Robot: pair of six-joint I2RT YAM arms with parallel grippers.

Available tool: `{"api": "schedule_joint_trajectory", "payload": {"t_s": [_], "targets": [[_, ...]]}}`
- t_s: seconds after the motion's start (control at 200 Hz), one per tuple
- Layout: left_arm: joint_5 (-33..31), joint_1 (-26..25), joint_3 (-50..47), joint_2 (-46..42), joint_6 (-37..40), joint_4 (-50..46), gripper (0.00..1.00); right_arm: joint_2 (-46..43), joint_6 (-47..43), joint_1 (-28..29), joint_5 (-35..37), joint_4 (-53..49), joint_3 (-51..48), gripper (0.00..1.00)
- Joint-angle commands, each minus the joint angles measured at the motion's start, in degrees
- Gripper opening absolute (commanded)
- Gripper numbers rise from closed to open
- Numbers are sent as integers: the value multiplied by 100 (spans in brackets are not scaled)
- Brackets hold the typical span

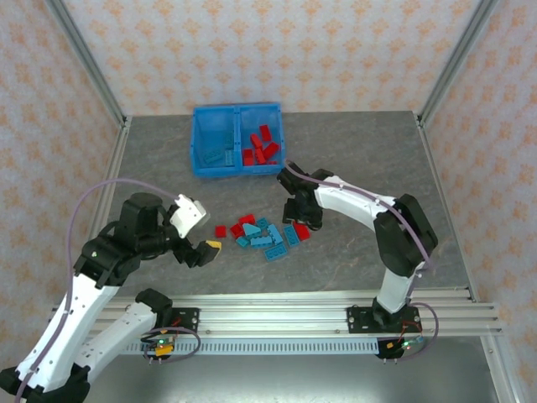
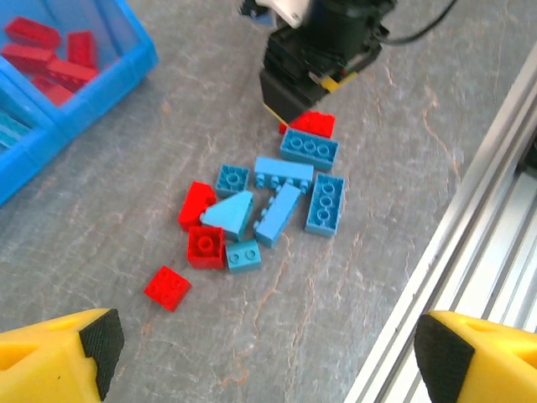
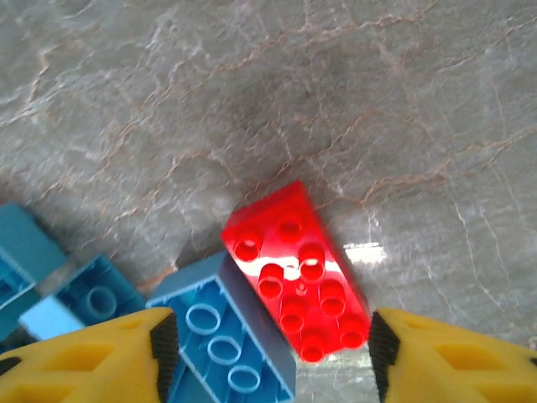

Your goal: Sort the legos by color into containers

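Note:
The upturned blue brick sits flush against the red brick within the open fingers of my right gripper, so next I move my grip to take the red brick alone (image 3: 300, 277).
Red and light blue legos (image 1: 264, 235) lie in a loose pile at the table's middle. The blue bin (image 1: 237, 107) stands behind them, with blue bricks (image 1: 220, 155) in its left compartment and red bricks (image 1: 262, 147) in its right. My right gripper (image 3: 273, 348) is down at the pile's right end, open. Between its jaws lie a red eight-stud brick (image 3: 294, 269) and an upturned blue brick (image 3: 222, 336), the pads close to their outer edges. My left gripper (image 2: 270, 357) hangs open and holds nothing, left of the pile (image 2: 277, 201) and above the table.
A single red brick (image 2: 167, 287) lies apart at the pile's left. The metal rail (image 1: 277, 306) runs along the near edge. Bare grey tabletop (image 1: 377, 151) surrounds the bin and the pile. Frame posts stand at the back corners.

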Motion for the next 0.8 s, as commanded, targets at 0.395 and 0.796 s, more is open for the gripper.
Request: {"api": "schedule_joint_trajectory", "payload": {"t_s": [0.395, 0.796], "targets": [[213, -28, -342, 293, 134, 352, 99, 149, 2701, -54, 218, 193, -661, 90], [239, -33, -560, 226, 289, 226, 100, 340, 2889, -59, 276, 429, -503, 73]]}}
